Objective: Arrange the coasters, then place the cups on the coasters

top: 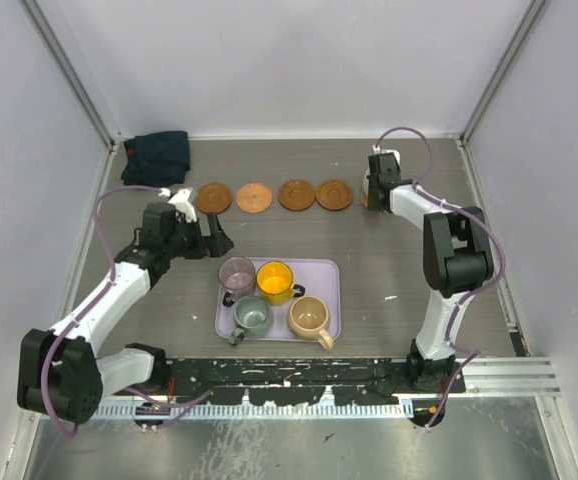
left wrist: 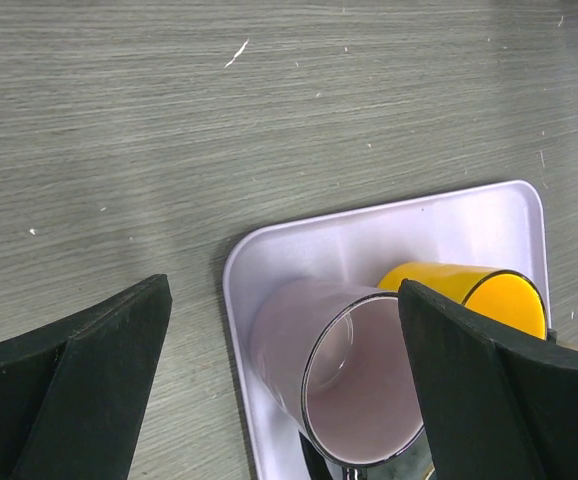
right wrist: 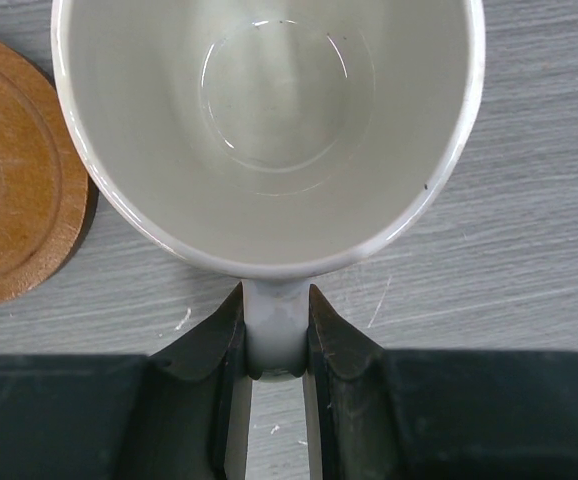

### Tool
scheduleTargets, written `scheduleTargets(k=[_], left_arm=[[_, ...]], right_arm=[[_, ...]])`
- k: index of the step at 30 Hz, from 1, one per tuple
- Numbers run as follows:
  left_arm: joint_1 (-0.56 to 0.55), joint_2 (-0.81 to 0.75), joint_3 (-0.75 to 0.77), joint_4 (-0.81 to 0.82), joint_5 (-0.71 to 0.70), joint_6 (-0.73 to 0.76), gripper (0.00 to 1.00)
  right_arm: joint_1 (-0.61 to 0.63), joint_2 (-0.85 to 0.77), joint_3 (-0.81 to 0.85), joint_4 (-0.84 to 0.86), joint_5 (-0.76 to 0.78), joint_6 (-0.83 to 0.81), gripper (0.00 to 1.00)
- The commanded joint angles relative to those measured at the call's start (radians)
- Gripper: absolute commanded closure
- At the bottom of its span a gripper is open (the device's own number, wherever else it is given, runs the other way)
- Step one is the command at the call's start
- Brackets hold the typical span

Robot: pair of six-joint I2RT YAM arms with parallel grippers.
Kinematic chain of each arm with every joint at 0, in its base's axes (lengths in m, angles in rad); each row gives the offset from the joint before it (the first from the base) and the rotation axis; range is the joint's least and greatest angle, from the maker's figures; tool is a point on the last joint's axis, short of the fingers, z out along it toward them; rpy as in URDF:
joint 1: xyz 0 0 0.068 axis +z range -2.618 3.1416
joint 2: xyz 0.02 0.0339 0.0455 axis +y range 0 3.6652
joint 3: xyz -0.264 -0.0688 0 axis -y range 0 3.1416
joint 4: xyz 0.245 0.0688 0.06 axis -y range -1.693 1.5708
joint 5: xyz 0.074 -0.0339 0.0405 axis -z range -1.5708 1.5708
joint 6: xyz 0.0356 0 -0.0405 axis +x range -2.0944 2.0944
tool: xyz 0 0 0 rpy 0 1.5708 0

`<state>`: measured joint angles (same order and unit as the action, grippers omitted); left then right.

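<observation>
The cream-white cup will go down from my right gripper on the coaster [top: 376, 183] beneath it, beside the row of brown coasters.
Four brown coasters [top: 254, 197] lie in a row across the far side of the table. My right gripper [right wrist: 274, 320] is shut on the handle of the cream-white cup [right wrist: 269, 130], at the right end of that row [top: 372, 190]. A coaster [right wrist: 9, 180] lies just left of this cup. The mauve-pink [top: 237, 273], yellow [top: 274, 280], grey-green [top: 252, 315] and tan [top: 309, 316] cups stand in the lavender tray [top: 331, 300]. My left gripper [left wrist: 284, 300] is open and empty, hovering over the tray's far left corner, with the mauve-pink cup [left wrist: 349, 380] below and between its fingers.
A dark crumpled cloth [top: 156, 155] lies at the back left corner. White walls close in the table on the left, right and far sides. The yellow cup [left wrist: 489, 295] stands right beside the mauve-pink one in the tray [left wrist: 299, 250].
</observation>
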<state>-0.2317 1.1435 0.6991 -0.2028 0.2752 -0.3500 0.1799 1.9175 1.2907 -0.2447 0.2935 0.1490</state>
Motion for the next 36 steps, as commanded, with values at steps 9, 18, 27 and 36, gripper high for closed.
scheduleTargets(k=[9,18,27,36], left_arm=[[-0.004,-0.047,0.013,0.068,0.021,-0.004,0.02],[-0.004,-0.053,0.006,0.065,0.023,-0.007,0.02],[-0.004,-0.06,-0.001,0.065,0.021,-0.005,0.02],[-0.004,-0.055,0.0,0.062,0.016,-0.002,0.02]], right_arm=[[-0.004,-0.171,-0.04,0.158,0.039,0.007,0.99],[-0.003,-0.167,-0.075,0.164,0.027,0.025,0.99],[-0.003,-0.141,-0.089,0.191,0.021,0.027,0.99],[-0.004,-0.103,-0.091,0.211,0.018,0.028,0.99]])
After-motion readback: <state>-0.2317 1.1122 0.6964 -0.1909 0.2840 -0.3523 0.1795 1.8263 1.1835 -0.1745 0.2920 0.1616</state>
